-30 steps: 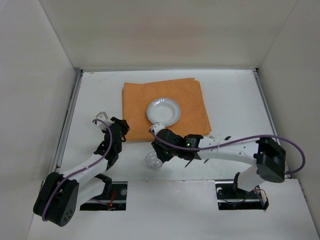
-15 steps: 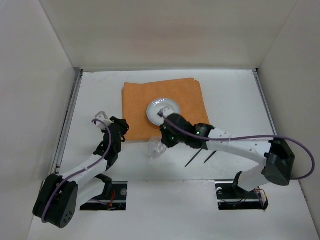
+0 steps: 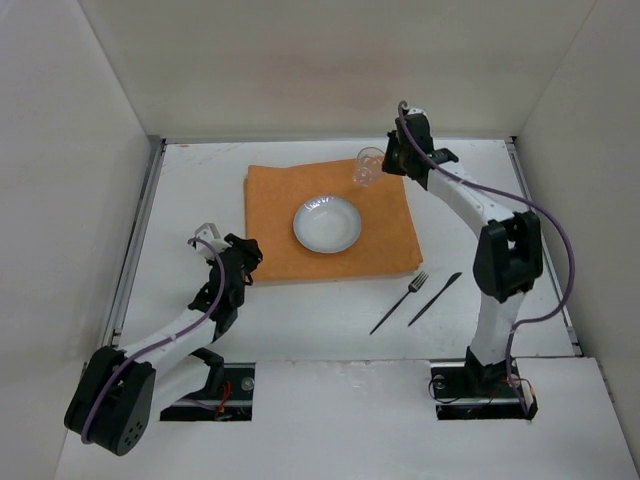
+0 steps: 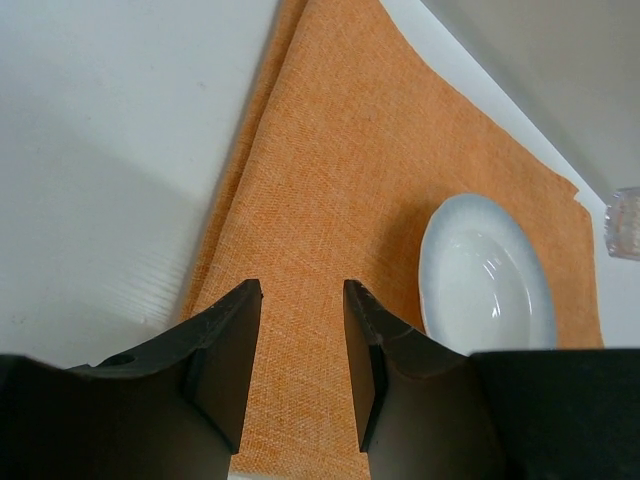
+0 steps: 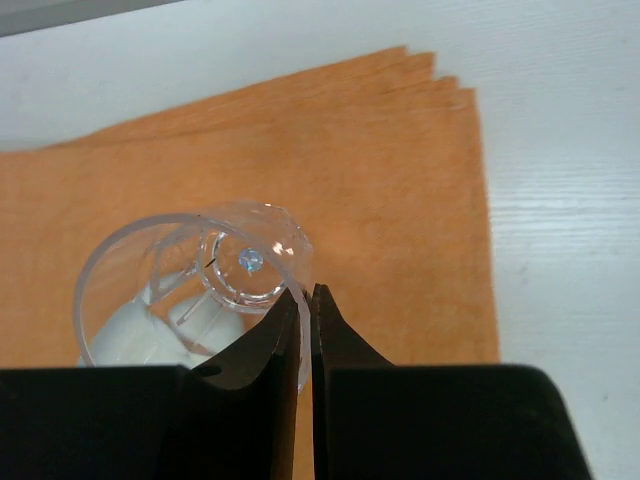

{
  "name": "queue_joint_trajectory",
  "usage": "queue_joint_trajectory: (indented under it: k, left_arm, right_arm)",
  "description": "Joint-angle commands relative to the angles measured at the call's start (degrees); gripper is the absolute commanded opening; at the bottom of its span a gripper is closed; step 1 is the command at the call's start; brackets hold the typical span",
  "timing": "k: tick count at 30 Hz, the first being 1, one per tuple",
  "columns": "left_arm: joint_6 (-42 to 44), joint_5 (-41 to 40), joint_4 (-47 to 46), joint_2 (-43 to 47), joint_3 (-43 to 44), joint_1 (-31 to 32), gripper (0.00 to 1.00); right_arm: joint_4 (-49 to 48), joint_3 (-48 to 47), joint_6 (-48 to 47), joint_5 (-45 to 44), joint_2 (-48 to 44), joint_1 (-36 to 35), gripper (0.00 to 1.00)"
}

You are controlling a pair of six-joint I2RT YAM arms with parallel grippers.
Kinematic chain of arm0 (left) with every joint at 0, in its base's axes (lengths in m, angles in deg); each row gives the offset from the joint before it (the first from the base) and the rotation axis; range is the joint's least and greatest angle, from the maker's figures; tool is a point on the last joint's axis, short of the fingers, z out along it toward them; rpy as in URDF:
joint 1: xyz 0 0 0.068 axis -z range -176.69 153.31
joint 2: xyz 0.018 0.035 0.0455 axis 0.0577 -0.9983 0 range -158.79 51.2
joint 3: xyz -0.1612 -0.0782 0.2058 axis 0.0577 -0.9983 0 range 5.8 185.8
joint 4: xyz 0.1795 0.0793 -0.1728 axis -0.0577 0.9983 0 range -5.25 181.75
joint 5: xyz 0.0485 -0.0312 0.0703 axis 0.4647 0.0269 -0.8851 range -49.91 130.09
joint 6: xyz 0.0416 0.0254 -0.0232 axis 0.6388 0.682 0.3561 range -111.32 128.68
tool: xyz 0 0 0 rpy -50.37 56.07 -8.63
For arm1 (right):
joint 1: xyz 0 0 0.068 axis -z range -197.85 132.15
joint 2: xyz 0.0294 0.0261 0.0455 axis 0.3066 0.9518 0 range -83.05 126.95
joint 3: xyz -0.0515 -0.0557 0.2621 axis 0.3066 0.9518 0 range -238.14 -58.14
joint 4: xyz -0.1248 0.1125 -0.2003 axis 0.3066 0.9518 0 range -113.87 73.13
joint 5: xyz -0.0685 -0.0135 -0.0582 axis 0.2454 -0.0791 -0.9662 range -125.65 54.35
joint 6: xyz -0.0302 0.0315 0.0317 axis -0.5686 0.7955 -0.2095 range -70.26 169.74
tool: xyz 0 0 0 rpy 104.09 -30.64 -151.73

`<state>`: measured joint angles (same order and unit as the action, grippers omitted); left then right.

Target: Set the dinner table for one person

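The clear glass, now held above the cloth's far corner, will be let go by my right gripper on the orange cloth (image 3: 376, 186) (image 5: 374, 242) between the white plate and the nearest far corner.
On the white dinner table (image 3: 190, 190) lies an orange cloth (image 3: 275, 195), and a white plate (image 3: 327, 223) sits at its middle. My right gripper (image 3: 387, 160) is shut on the rim of a clear glass (image 3: 367, 167), held above the cloth's far right corner. In the right wrist view its jaws (image 5: 306, 300) pinch the glass wall (image 5: 190, 270) over the cloth (image 5: 390, 150). My left gripper (image 3: 248, 257) hangs open over the cloth's near left corner (image 4: 330, 180), with nothing between its fingers (image 4: 303, 300). The plate (image 4: 485, 280) lies to the right of it.
A dark fork (image 3: 398, 302) and knife (image 3: 434, 299) lie side by side on the bare table, near right of the cloth. White walls enclose the table on three sides, and metal rails run along its side edges.
The right arm has carried the glass from the near middle of the table, past the plate, to the cloth's far right corner. The fork and knife are now uncovered. The left arm has stayed put.
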<state>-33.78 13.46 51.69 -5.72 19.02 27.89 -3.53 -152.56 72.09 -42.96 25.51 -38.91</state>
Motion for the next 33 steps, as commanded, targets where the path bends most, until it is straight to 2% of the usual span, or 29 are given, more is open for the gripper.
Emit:
queue_joint_trajectory:
  k: [1, 6, 23, 29, 33]
  left_arm:
    - [0.44, 0.71, -1.48, 0.07, 1.38, 1.04, 0.36]
    - [0.45, 1.67, -1.74, -3.01, 2.43, 1.65, 0.36]
    - [0.18, 1.84, -2.36, -5.47, 2.78, 1.48, 0.37]
    - [0.62, 1.32, -2.36, -5.83, 3.14, 1.74, 0.36]
    - [2.28, 1.06, -2.36, -4.34, 3.48, 3.23, 0.35]
  right_arm:
    - [5.14, -9.72, -0.11, -1.03, 4.90, 2.20, 0.06]
    - [10.06, -17.03, 0.24, -2.09, 11.32, 4.67, 0.06]
    - [12.71, -23.36, -1.43, -6.75, 19.85, 5.46, 0.09]
    - [12.62, -23.45, -1.34, -6.84, 18.81, 5.02, 0.33]
    - [10.70, -20.91, -1.26, -6.40, 13.28, 4.06, 0.45]
